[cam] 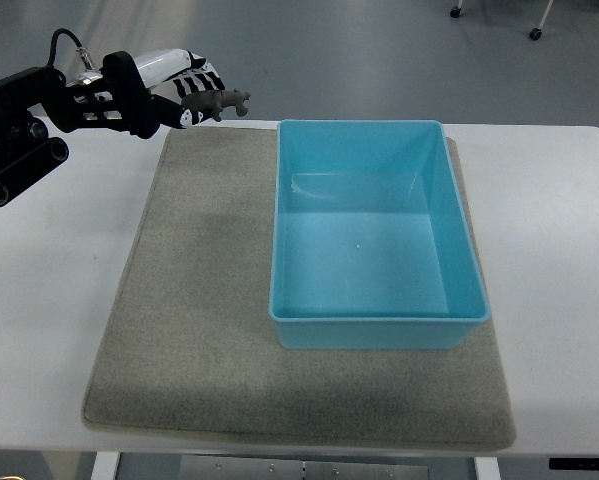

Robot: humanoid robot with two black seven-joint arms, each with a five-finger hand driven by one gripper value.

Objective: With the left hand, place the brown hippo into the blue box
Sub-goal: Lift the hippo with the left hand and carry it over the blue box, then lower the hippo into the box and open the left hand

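My left gripper needs to release the brown hippo around the middle of the blue box's bottom [372, 254].
My left hand [179, 95] comes in from the upper left and is shut on a small brown hippo [217, 103], held in the air above the far left corner of the grey mat [199, 300]. The hippo sticks out to the right of my fingers, left of the blue box. The blue box [284, 250] stands open and empty on the right part of the mat. My right hand does not show.
The mat lies on a white table [49, 300]. Grey floor lies beyond the table's far edge, with chair castors [534, 33] at the top right.
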